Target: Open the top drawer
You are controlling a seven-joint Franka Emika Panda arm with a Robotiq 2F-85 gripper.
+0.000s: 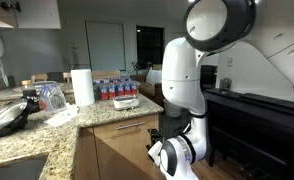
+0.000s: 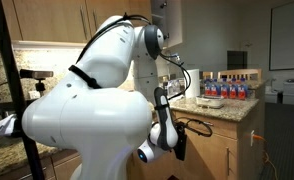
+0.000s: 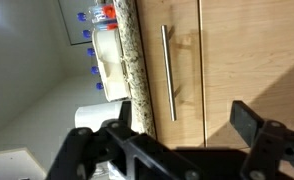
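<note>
Next, the robot's gripper should move to the top drawer's silver bar handle [image 1: 130, 126] [image 3: 170, 85], just under the edge of the granite counter, and close there.
In the wrist view, which is turned sideways, the top drawer [image 3: 185, 60] is a light-brown wood front just under the granite counter edge [image 3: 132, 60]. Its silver bar handle [image 3: 167, 70] runs along it. The drawer looks closed, flush with the panel beside it. My gripper [image 3: 184, 119] hangs a short way in front of the drawer, open, with nothing between its black fingers [image 3: 244, 121]. The handle's end lies in line with the gap between the jaws, apart from them. In both exterior views the gripper [image 1: 173, 150] [image 2: 177, 142] hangs low by the cabinet front [image 1: 127, 132].
On the granite counter [image 1: 72, 128] stand a paper towel roll [image 1: 82, 86], a row of water bottles [image 1: 117, 90], a white container [image 1: 126, 102] and a dark pan [image 1: 7, 118]. A black piece of furniture [image 1: 257, 115] stands close beside the arm.
</note>
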